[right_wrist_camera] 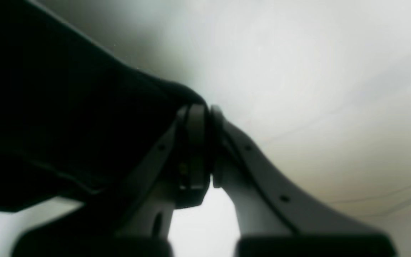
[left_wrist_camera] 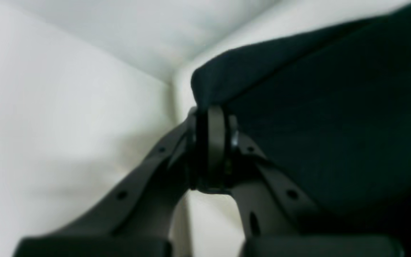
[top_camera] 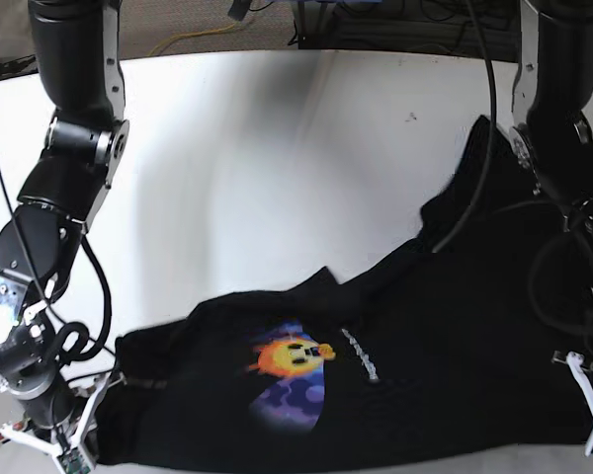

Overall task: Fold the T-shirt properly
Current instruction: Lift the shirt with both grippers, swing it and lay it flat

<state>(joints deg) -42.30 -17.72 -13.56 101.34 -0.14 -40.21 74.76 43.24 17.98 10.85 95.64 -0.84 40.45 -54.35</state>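
Observation:
My left gripper will let go of the black T-shirt's edge on the near part of the white table [top_camera: 534,128], toward the cables.
The black T-shirt [top_camera: 425,365] is held up in the air above the near part of the white table, its yellow-blue-purple print [top_camera: 292,370] and line of white text facing up. One part of it trails back toward the far right. My right gripper [top_camera: 107,387] sits at the shirt's left end; the right wrist view has this gripper [right_wrist_camera: 205,109] shut on a bunch of the black fabric [right_wrist_camera: 66,125]. My left gripper [top_camera: 573,367] is at the shirt's right end. In the left wrist view, that gripper [left_wrist_camera: 214,110] is shut on an edge of the T-shirt [left_wrist_camera: 316,117].
The white table [top_camera: 277,168] runs back to a far edge, where cables [top_camera: 198,35] lie. Both arms rise at the sides, the right arm [top_camera: 69,148] on the left of the base view and the left arm [top_camera: 553,89] on its right.

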